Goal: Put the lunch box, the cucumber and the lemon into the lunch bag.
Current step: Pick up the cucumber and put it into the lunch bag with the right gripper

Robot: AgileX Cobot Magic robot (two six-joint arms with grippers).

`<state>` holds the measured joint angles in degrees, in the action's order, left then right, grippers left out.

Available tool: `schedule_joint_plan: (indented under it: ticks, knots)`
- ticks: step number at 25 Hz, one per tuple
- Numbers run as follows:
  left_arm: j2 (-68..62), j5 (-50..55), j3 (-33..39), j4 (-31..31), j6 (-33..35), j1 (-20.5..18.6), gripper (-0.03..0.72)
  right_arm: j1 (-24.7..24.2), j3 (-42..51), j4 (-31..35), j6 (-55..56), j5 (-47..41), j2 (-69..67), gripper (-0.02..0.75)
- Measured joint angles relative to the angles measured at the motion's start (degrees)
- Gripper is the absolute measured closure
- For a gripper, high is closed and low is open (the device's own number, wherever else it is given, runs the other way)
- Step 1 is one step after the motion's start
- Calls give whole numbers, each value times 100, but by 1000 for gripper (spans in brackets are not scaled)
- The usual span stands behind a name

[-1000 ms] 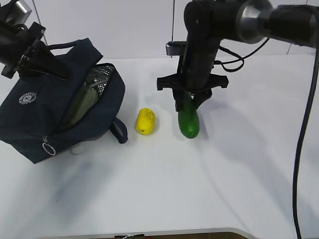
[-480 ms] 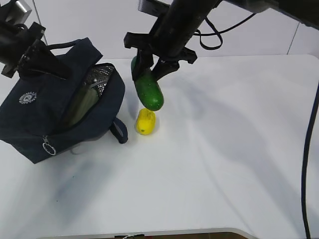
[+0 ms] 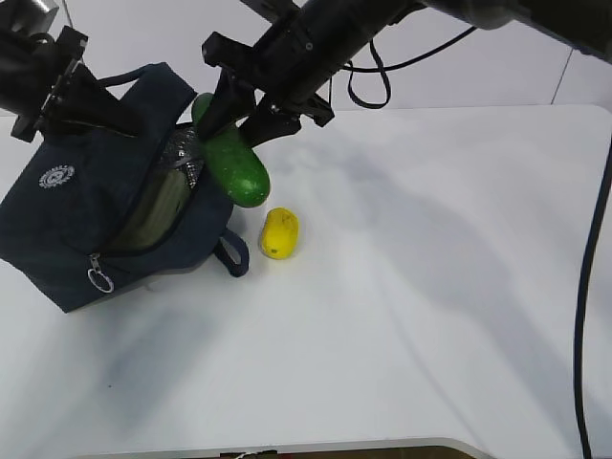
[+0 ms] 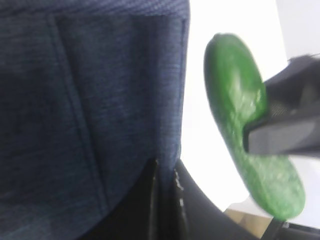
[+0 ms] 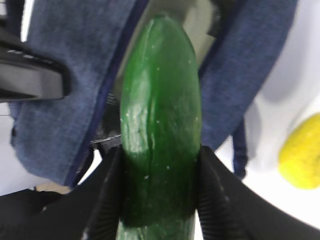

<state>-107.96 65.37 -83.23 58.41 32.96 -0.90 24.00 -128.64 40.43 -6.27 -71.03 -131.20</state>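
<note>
I should set the cucumber, now tilted at the bag's opening, between the lunch box and the lunch bag's upper flap (image 3: 142, 199) with my right gripper.
The navy lunch bag (image 3: 76, 220) lies at the left with its zipper open and foil lining showing. A pale green shape, the lunch box (image 3: 161, 206), sits inside the opening. My left gripper (image 3: 91, 107) is shut on the bag's upper edge, and the left wrist view shows its jaws pinching the navy fabric (image 4: 90, 100). My right gripper (image 3: 244, 113) is shut on the dark green cucumber (image 3: 234, 164) and holds it tilted in the air at the bag's opening; the cucumber also shows in both wrist views (image 5: 160, 115) (image 4: 240, 115). The yellow lemon (image 3: 279, 232) lies on the table beside the bag.
The white table (image 3: 430, 287) stretches right and forward of the bag. A ring zipper pull (image 3: 97, 279) hangs at the bag's front. A black cable (image 3: 588, 287) runs down the right edge. A loop handle (image 3: 232, 252) lies beside the lemon.
My right gripper lifted the cucumber off the table and carried it left, over the lemon, to the bag's opening. The bag's held edge rose slightly.
</note>
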Motion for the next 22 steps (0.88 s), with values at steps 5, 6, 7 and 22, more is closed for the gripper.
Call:
schedule_joint_plan:
  ticks: [5,6,7,22]
  knots:
    - [0,1,0,261,26,0,703,0,0,534,-271,0,-260,416]
    - [0,25,0,305,26,0,703,0,0,664,-333,0,-310,416]
    - [0,51,0,327,26,0,703,0,0,781,-392,26,-362,416]
    - [0,172,0,460,38,0,703,0,0,1443,-1056,1303,-735,416]
